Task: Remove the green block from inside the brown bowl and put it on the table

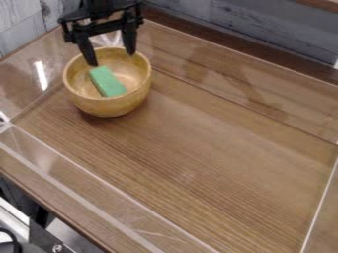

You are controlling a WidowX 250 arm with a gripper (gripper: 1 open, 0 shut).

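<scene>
Next, I lower my gripper into the brown bowl and close it on the far end of the green block (pixel 101 76), across its long sides.
The green block (pixel 107 82) lies flat inside the brown bowl (pixel 109 100), which stands on the table (pixel 199 158) at the left rear. My gripper (pixel 107 47) hangs just above the bowl's far rim, fingers pointing down. Its jaws are open, with one dark finger (pixel 83 48) on the left and one on the right, and nothing between them. The block lies below and slightly in front of the fingertips, apart from them.
Clear plastic panels (pixel 79 188) edge the tabletop on the left, front and right. A grey plank wall (pixel 264 25) runs behind the table. Open wood surface stretches to the right and front of the bowl.
</scene>
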